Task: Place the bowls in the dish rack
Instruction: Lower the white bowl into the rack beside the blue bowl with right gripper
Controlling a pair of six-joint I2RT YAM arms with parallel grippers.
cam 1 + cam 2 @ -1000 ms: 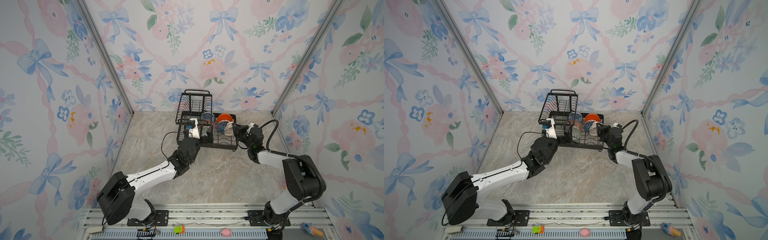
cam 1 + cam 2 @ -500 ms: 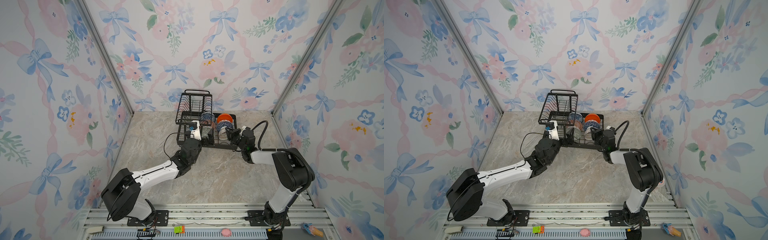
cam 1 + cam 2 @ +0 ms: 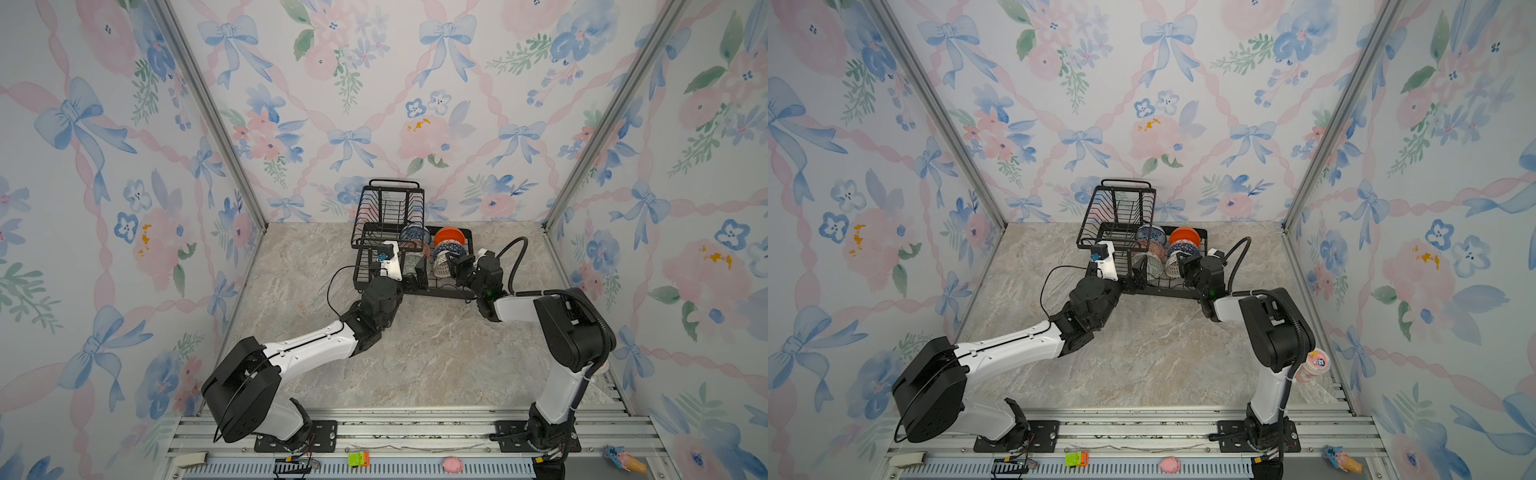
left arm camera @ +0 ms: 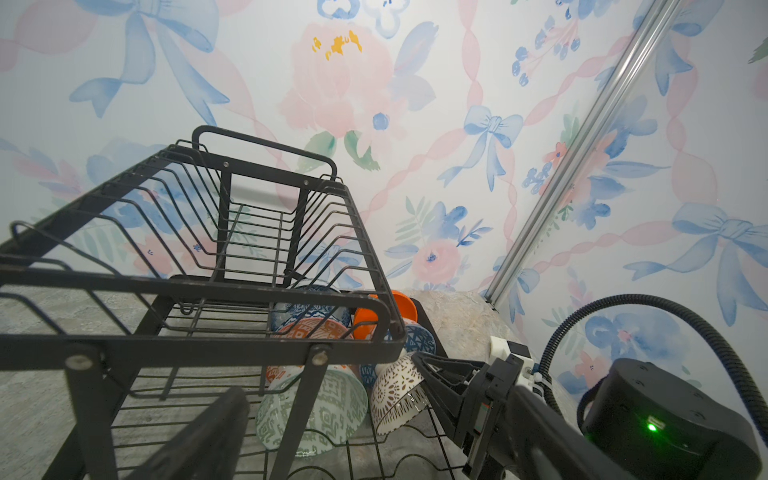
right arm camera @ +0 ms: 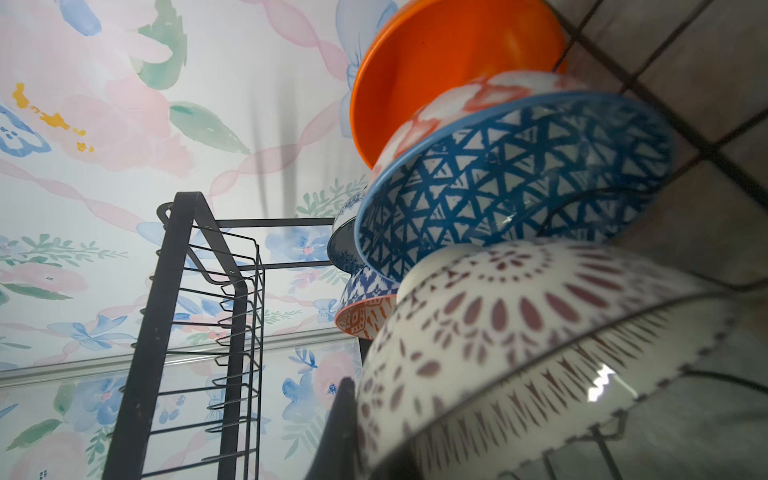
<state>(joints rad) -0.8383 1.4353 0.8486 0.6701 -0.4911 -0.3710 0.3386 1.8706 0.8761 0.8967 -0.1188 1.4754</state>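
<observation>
I will use my right gripper to leave the white petal-patterned bowl leaning in the lower tray (image 3: 442, 270) (image 5: 564, 344) just in front of the blue-and-white bowl.
The black dish rack (image 3: 390, 208) (image 3: 1116, 208) (image 4: 232, 286) stands at the back. In its lower tray lean several bowls: plain orange (image 3: 449, 237) (image 5: 436, 54), blue-and-white (image 3: 415, 232), red-orange (image 4: 316, 332), dark blue geometric (image 3: 449, 250) (image 5: 498, 183) and grey-green (image 4: 345, 403). My right gripper (image 3: 457, 266) (image 4: 422, 374) is shut on the rim of the tilted white lattice bowl (image 3: 441, 268) (image 4: 395, 390) (image 5: 519, 332) at the tray's front right. My left gripper (image 3: 415, 272) (image 4: 365, 457) is open at the tray's front, with the grey-green bowl just ahead of its fingers (image 4: 208, 432).
The rack's raised upper basket (image 4: 266, 216) is ahead of my left gripper. The right arm's black cable (image 3: 515, 257) loops beside the rack. Small toys (image 3: 358, 458) lie on the front rail. A pink cup (image 3: 1316, 365) stands behind the right arm. Papered walls close in on three sides.
My right gripper has carried the white lattice bowl leftward into the lower tray. The left gripper has barely moved at the rack's front and stayed open.
</observation>
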